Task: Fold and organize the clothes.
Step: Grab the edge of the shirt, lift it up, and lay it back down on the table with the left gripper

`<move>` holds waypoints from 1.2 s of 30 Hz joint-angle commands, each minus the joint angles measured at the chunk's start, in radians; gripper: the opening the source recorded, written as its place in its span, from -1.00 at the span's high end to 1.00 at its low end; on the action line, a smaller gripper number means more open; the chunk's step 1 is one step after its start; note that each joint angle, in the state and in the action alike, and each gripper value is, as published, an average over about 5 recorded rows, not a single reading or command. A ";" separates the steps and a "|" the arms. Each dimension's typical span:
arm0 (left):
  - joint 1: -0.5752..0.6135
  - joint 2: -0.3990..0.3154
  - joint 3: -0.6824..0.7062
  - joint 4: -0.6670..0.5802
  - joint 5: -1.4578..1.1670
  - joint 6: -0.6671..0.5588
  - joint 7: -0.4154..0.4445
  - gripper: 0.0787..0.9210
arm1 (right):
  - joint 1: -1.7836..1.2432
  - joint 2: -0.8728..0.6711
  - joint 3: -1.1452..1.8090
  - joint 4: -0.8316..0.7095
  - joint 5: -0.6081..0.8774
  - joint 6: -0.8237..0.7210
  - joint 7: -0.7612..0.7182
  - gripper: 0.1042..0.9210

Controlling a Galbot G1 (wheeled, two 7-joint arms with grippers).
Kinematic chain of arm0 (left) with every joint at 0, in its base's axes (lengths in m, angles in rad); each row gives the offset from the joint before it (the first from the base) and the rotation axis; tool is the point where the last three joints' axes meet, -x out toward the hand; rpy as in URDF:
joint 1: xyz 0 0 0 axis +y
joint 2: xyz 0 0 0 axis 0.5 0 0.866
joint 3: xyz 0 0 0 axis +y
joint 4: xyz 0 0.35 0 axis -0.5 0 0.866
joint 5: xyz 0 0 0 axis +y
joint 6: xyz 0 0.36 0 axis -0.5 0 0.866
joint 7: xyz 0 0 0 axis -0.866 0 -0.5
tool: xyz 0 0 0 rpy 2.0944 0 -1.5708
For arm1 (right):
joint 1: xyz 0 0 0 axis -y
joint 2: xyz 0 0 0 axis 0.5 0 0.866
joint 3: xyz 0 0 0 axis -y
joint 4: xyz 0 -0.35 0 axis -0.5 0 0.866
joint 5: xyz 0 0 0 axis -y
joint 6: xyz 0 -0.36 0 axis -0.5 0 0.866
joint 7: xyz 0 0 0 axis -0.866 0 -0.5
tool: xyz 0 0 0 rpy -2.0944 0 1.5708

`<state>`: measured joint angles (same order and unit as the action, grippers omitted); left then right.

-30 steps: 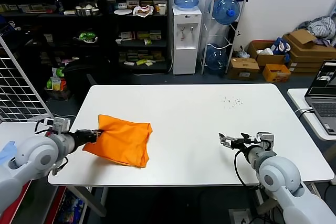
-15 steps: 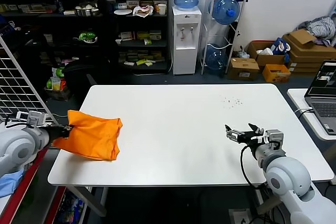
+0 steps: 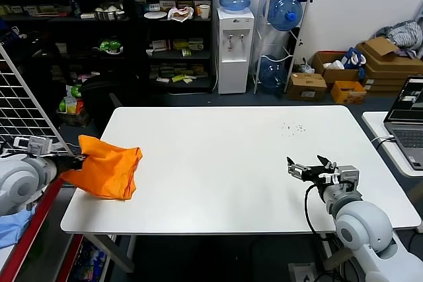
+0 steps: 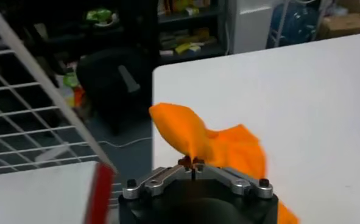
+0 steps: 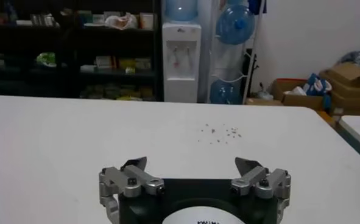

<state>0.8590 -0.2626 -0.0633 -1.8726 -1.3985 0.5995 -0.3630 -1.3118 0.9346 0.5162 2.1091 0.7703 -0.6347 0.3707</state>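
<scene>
My left gripper needs to let go of the orange T-shirt on the bare middle of the white table (image 3: 244, 174), short of my right gripper.
The bright orange T-shirt (image 3: 106, 168) lies bunched and folded at the left edge of the white table (image 3: 225, 156), part of it past the edge. My left gripper (image 3: 78, 160) is shut on the middle of the shirt's left edge, just off the table's left side. In the left wrist view the fingers (image 4: 192, 162) pinch the orange fabric (image 4: 219, 143), which hangs out over the table. No lettering shows. My right gripper (image 3: 309, 168) is open and empty, low over the table's front right part; in the right wrist view (image 5: 190, 164) its jaws stand wide apart over bare tabletop.
A white wire grid rack (image 3: 23, 113) and a red-edged surface (image 3: 30, 226) with a light blue cloth (image 3: 12, 222) stand left of the table. A laptop (image 3: 406, 120) sits on a side table at right. Small dark specks (image 3: 291, 127) lie at the table's back right.
My left gripper has dragged the orange shirt leftward across the table to its left edge. My right gripper has drawn back slightly toward the right and stays open.
</scene>
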 commanded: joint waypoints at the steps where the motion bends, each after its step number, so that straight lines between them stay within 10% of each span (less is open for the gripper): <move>1: -0.282 -0.437 0.343 -0.245 -0.432 -0.016 -0.388 0.97 | -0.059 0.025 0.049 0.001 -0.022 -0.006 0.026 -1.00; 6: -0.508 -0.833 0.577 -0.027 -0.457 -0.047 -0.465 0.97 | -0.104 0.057 0.101 -0.001 -0.025 -0.010 0.040 -1.00; 12: -0.570 -1.119 0.625 0.292 -0.319 -0.043 -0.419 0.97 | -0.126 0.083 0.137 -0.002 -0.029 -0.009 0.041 -1.00; 36: -0.537 -1.185 0.585 0.488 -0.106 -0.069 -0.355 0.97 | -0.075 0.075 0.080 -0.028 -0.018 -0.008 0.041 -1.00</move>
<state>0.3513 -1.3828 0.5076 -1.4649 -1.5567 0.5356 -0.7179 -1.3918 1.0059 0.6044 2.0836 0.7526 -0.6424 0.4091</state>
